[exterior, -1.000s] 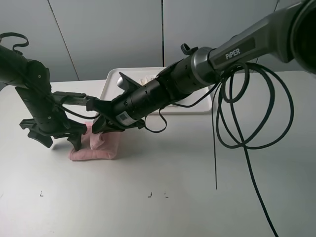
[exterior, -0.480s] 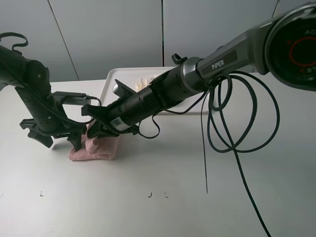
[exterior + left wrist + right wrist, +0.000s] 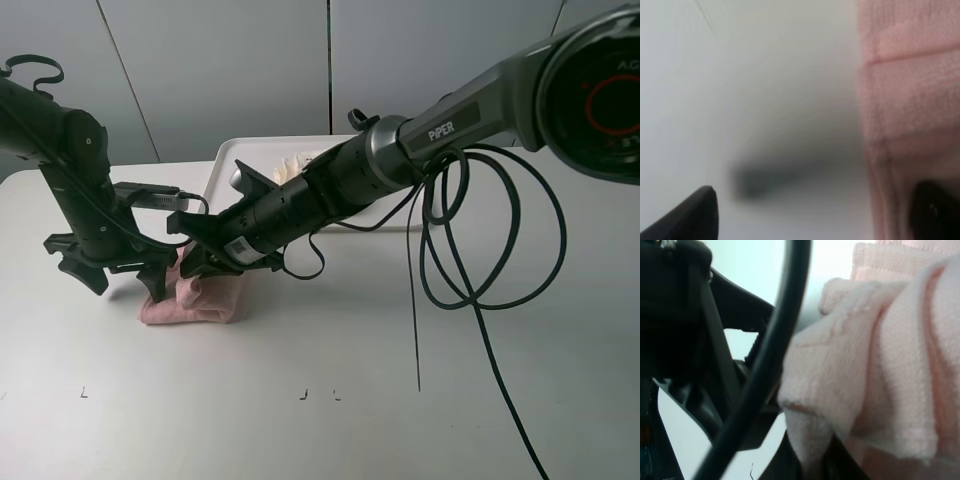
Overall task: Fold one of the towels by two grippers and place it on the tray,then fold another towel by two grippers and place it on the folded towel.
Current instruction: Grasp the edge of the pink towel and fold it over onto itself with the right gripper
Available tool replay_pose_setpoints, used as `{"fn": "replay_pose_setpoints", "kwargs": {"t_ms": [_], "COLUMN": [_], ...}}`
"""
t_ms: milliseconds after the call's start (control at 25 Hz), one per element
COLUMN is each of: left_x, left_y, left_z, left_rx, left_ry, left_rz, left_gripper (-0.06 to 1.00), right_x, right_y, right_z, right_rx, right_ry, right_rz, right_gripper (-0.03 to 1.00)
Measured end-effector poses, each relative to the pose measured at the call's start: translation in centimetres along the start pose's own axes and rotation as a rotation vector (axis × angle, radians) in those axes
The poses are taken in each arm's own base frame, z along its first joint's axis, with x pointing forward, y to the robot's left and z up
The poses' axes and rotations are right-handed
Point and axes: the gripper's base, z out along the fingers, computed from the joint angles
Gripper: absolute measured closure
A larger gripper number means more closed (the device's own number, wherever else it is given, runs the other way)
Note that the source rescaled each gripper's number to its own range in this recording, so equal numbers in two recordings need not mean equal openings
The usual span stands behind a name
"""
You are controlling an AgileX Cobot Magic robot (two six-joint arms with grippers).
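The robot's right gripper is pinching a raised fold of the pink towel, so it should open and take the layers by the pink towel's edge nearer its arm (image 3: 236, 290) before it lifts.
The pink towel (image 3: 205, 300) lies bunched in a folded heap on the table, left of centre. My right gripper (image 3: 203, 262) reaches across to it and is shut on a raised fold of the pink towel (image 3: 880, 370). My left gripper (image 3: 120, 278) stands open at the heap's left edge, one finger against the pink towel (image 3: 910, 100) and the other over bare table. The white tray (image 3: 222, 168) sits at the back. The cream towel (image 3: 296, 160) lies on it, mostly hidden behind my right arm.
A long black cable (image 3: 480, 250) loops from the right arm over the table's right half. A grey wall stands close behind the tray. Small dark marks (image 3: 303, 394) dot the table near its front edge.
My right arm has slid left and lower, carrying the pink towel's fold over the heap. The left arm has straightened up slightly, its gripper staying open by the towel.
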Motion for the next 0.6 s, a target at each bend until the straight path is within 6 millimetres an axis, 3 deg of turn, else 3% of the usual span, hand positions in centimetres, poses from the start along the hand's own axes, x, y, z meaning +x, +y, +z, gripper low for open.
{"fn": "replay_pose_setpoints", "kwargs": {"t_ms": [600], "left_x": [-4.9], "left_y": [-0.6], "left_z": [-6.4], "left_rx": [0.059], "left_ry": [-0.125], "left_rz": [0.021], "left_gripper": [-0.05], "right_x": [0.0], "right_y": [0.0], "right_z": [0.0], "right_rx": [0.000], "right_ry": [0.000], "right_rz": [0.015], "right_gripper": [0.96]}}
